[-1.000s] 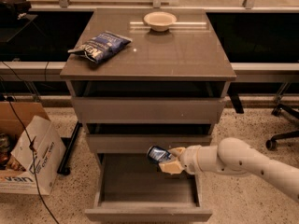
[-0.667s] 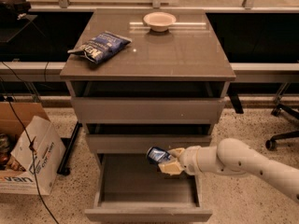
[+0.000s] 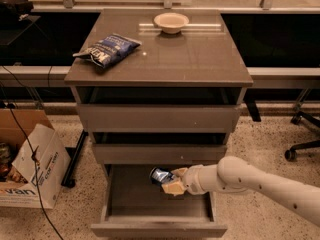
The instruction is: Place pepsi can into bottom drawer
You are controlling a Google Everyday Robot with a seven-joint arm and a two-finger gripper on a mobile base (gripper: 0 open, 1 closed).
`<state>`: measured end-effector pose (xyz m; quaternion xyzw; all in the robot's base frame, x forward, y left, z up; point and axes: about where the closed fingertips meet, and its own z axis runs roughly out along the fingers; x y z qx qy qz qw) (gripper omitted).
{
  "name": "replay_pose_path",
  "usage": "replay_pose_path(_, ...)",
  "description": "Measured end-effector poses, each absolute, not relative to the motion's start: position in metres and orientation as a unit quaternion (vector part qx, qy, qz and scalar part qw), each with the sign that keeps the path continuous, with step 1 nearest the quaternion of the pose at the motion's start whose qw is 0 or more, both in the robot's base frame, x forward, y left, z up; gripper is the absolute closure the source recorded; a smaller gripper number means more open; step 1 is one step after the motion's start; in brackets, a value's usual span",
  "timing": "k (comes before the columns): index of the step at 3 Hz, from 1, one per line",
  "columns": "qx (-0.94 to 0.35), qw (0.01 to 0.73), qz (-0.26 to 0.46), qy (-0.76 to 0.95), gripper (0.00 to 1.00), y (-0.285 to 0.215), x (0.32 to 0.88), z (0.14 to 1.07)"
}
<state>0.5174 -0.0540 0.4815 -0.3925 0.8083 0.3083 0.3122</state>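
Next, the gripper releases the pepsi can on the bare bottom near the middle of the open bottom drawer [image 3: 155, 193]. The can is held just over that drawer now.
The pepsi can [image 3: 161, 175], small and blue with a silver end, lies tilted in my gripper [image 3: 169, 181], which is shut on it. The gripper comes in from the right on a white arm and holds the can just over the open bottom drawer [image 3: 125, 191], near its back middle part. The drawer is pulled out and its flat floor is bare. The can does not touch the floor as far as I can tell.
Two shallower drawers [image 3: 159, 118] above are shut. On the cabinet top lie a blue chip bag [image 3: 107, 50] and a pale bowl [image 3: 171, 22]. A cardboard box [image 3: 22, 159] with a white printed side stands left on the floor. An office chair base [image 3: 302, 144] is at right.
The gripper with the can has shifted slightly left and a little lower over the drawer. Nothing else has moved.
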Motion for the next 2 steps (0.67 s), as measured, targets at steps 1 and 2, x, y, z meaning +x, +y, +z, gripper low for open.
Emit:
replay_pose_path(1, -0.36, 0.306, 0.307, 0.826, 1.0, -0.039, 0.524, 0.419)
replay_pose_path(2, -0.333, 0.307, 0.311, 0.835, 1.0, -0.033, 0.53, 0.382)
